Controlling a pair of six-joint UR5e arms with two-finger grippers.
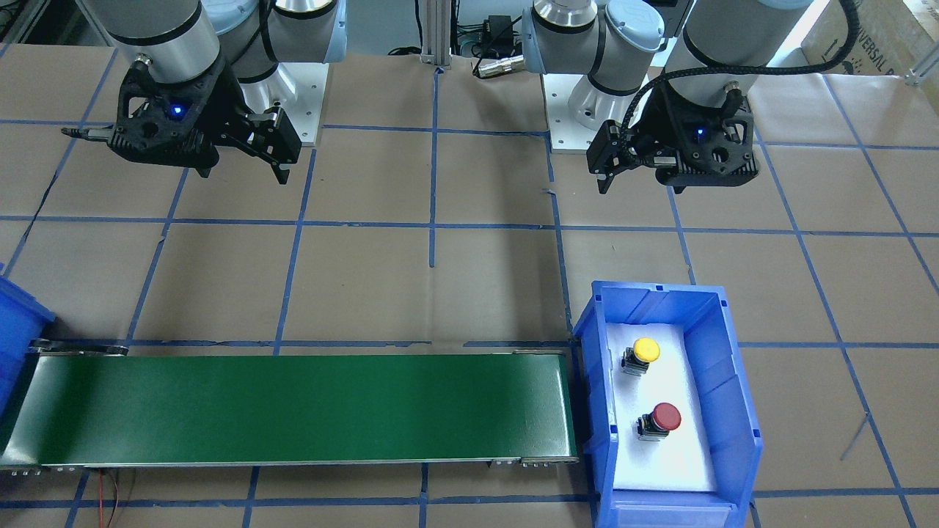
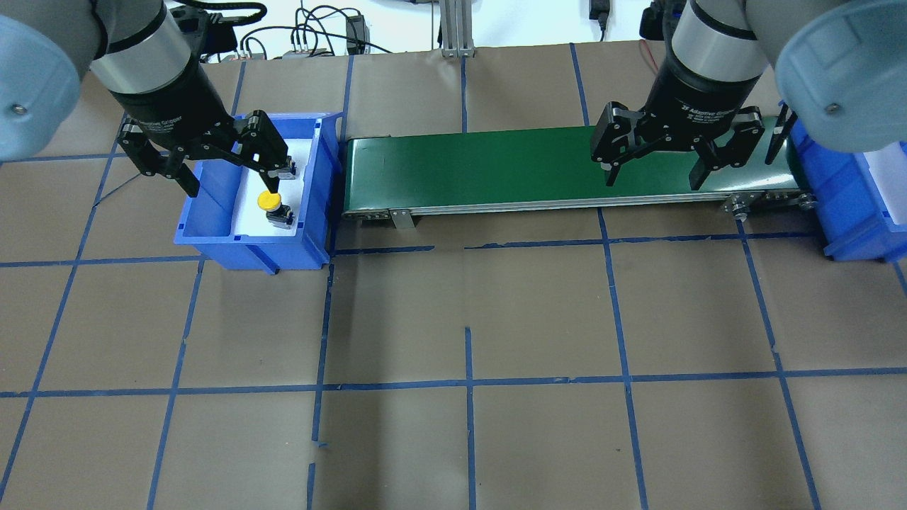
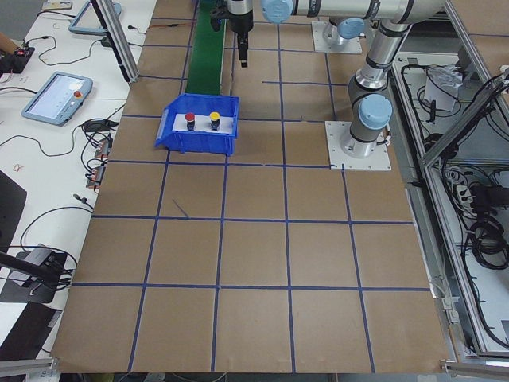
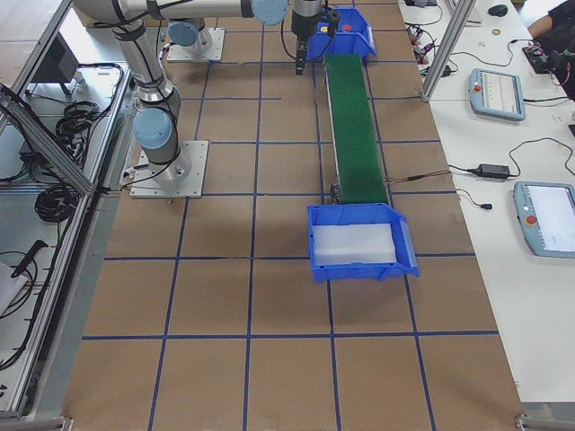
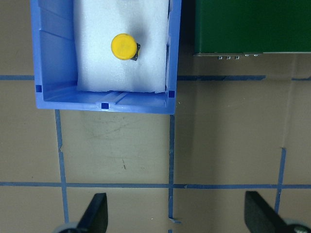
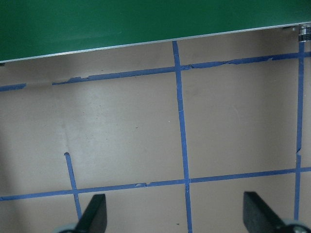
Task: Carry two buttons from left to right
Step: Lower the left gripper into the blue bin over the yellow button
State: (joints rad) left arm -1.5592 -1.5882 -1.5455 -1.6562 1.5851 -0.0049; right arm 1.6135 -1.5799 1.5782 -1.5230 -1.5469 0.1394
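Observation:
Next, my left gripper grips the yellow button nearer the robot in the blue bin on its round cap (image 1: 647, 350) (image 5: 124, 46).
The yellow button (image 1: 645, 351) and the red button (image 1: 665, 418) stand on white foam in a blue bin (image 1: 733, 381) at the conveyor's end on my left side. In the left wrist view only the yellow button (image 5: 123, 47) shows. In the overhead view the yellow button (image 2: 268, 201) shows, and the red one is hidden behind my left gripper's finger. My left gripper (image 1: 605, 176) is open and empty, held high on the robot's side of the bin. My right gripper (image 1: 281, 170) is open and empty, on the robot's side of the belt's other end.
A green conveyor belt (image 1: 293, 407) runs between the two bins. A second blue bin (image 2: 857, 205) with white foam (image 4: 353, 241) sits at its right end and holds nothing. The table is brown paper with a blue tape grid. Tablets and cables lie beyond the far edge.

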